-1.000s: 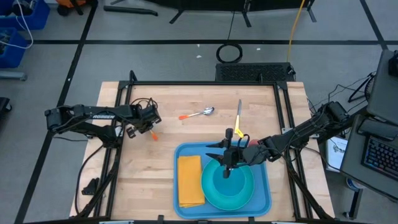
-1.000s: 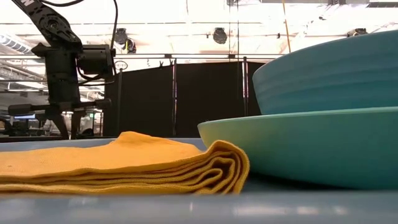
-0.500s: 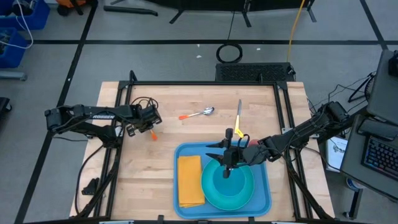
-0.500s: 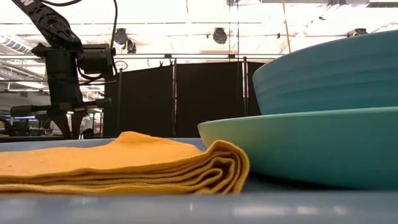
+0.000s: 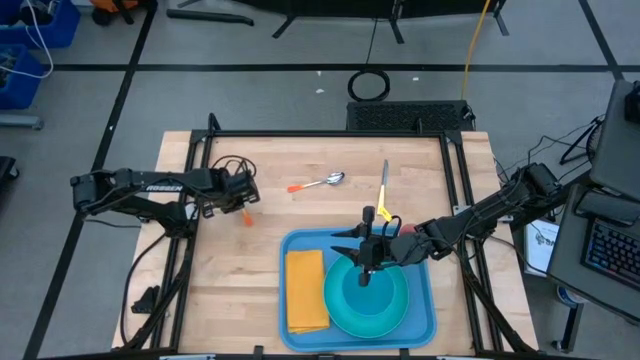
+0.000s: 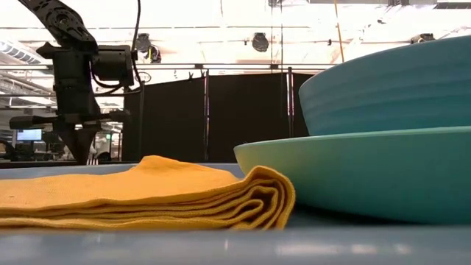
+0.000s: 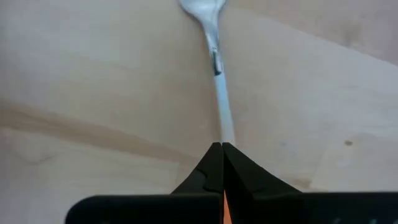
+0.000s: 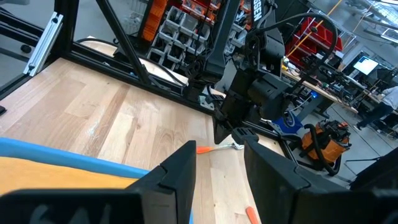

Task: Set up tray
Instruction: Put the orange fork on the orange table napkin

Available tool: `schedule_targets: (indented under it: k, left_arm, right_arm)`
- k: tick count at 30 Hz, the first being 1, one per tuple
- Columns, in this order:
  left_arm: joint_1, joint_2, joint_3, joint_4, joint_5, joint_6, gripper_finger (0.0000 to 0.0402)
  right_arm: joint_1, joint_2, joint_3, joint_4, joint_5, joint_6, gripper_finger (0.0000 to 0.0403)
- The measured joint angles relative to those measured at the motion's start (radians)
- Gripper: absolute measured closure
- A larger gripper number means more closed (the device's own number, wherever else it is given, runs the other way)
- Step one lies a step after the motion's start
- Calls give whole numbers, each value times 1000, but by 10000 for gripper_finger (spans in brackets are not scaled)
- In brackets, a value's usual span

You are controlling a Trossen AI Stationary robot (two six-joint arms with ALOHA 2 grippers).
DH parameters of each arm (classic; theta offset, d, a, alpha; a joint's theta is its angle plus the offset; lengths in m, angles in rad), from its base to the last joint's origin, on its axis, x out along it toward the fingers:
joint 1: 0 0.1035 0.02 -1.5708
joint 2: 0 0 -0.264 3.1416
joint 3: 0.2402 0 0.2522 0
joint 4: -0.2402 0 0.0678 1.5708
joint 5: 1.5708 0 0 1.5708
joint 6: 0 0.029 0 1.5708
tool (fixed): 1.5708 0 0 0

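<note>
Next, my left gripper opens, moves toward the head and grips the slim neck [image 7: 217, 67], because it is still shut and empty above the fork, close to the orange handle.
A blue tray [image 5: 420, 300] lies at the near edge, carrying a folded yellow napkin [image 5: 306, 290] and a turquoise bowl [image 5: 366, 285] standing on a turquoise plate [image 5: 345, 318]. My right gripper [image 5: 365, 262] hovers open over the bowl, touching nothing. My left gripper [image 5: 238, 195] is left of the tray, shut and empty above an orange-handled fork [image 7: 214, 50]. A spoon [image 5: 320, 182] with an orange handle and a yellow-handled knife [image 5: 385, 190] lie flat on the wood beyond the tray. My left gripper [image 7: 221, 146] has nothing between its two fingers, which are closed above the fork, close to the orange handle [image 7: 224, 210]. The fingers point down at the table. The fork's neck and head reach out past the fingertips over the wood. Whether the fork is clear of the table, I cannot tell.
Bare wood spreads between the left gripper and the tray [image 8: 37, 152]. Black frame rails [image 5: 330, 133] border the table's far and side edges. In the low view the napkin [image 6: 147, 195] and the plate [image 6: 353, 177] fill the foreground.
My left gripper, open a moment ago, has just closed at the fork's handle and risen a little. The right arm has kept still.
</note>
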Motion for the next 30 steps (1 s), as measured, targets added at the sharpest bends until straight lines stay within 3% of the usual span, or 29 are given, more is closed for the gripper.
schedule_targets:
  k: [6, 22, 30]
  left_arm:
    - [17, 0, 0, -21, 18, -46, 396]
    - [92, -1, 2, 34, -17, 17, 264]
    - [129, -1, 2, 19, -26, 30, 233]
  right_arm:
    - [0, 0, 0, 0, 0, 0, 277]
    - [0, 0, 0, 0, 0, 0, 277]
    - [0, 0, 0, 0, 0, 0, 277]
